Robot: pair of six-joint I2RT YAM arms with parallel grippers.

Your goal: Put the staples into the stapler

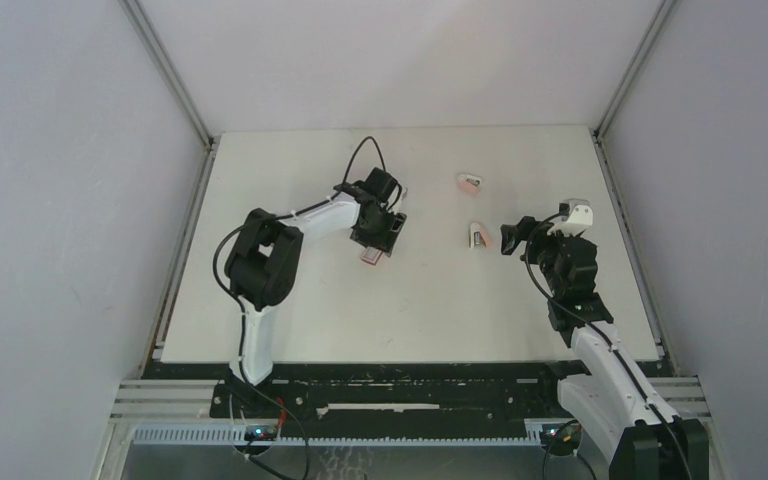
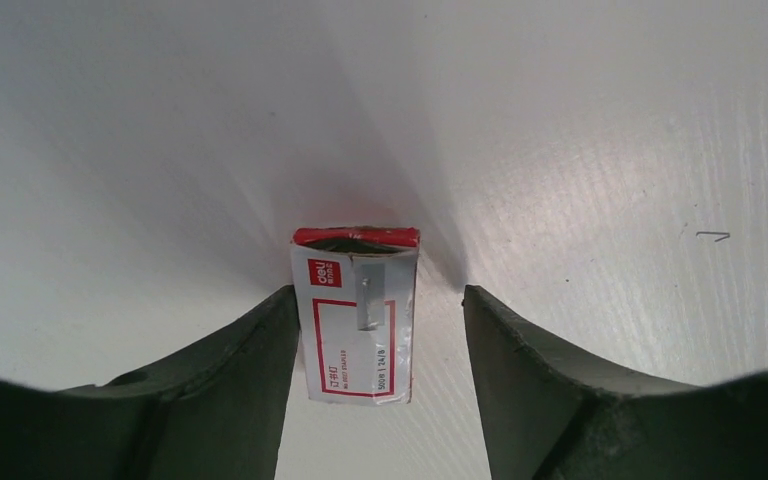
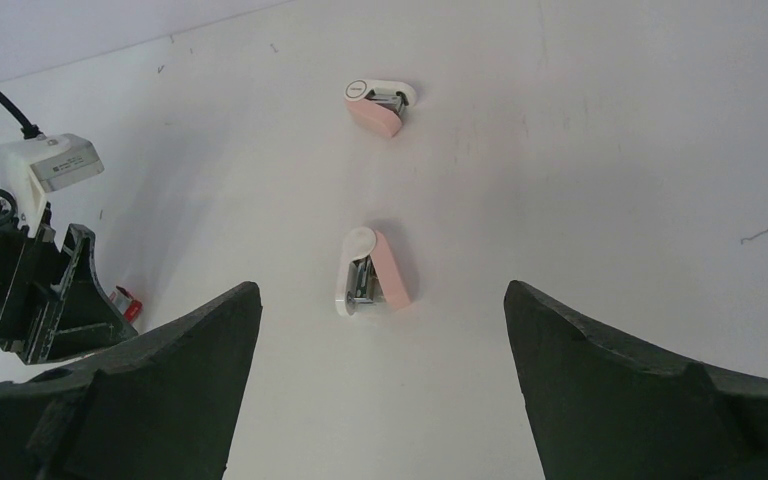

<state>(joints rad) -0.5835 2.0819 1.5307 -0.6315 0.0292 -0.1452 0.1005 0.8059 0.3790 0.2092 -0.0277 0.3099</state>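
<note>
The staples pack lies far from my right gripper, so next my left gripper moves it closer, then takes its near end [image 2: 361,396] while my right gripper steadies it.
The staples pack [image 2: 356,314], a small red box with a white label, lies on the white table between the fingers of my left gripper [image 2: 378,296]. The left finger [image 2: 260,340] is against the pack's left edge, and a gap stays at the right finger. The jaws are open. From above, the left gripper [image 1: 375,243] hangs over the pack [image 1: 369,258]. A pink and white stapler [image 3: 370,272] lies open on its side just ahead of my right gripper [image 3: 380,292], which is open and empty. That stapler [image 1: 477,236] sits left of the right gripper [image 1: 513,237].
A second pink and white stapler [image 3: 381,104] lies farther back [image 1: 468,182]. A loose bent staple [image 2: 713,236] lies on the table right of the pack. The left gripper [image 3: 35,300] and the pack's red corner [image 3: 128,303] show at the left of the right wrist view. Grey walls enclose the table.
</note>
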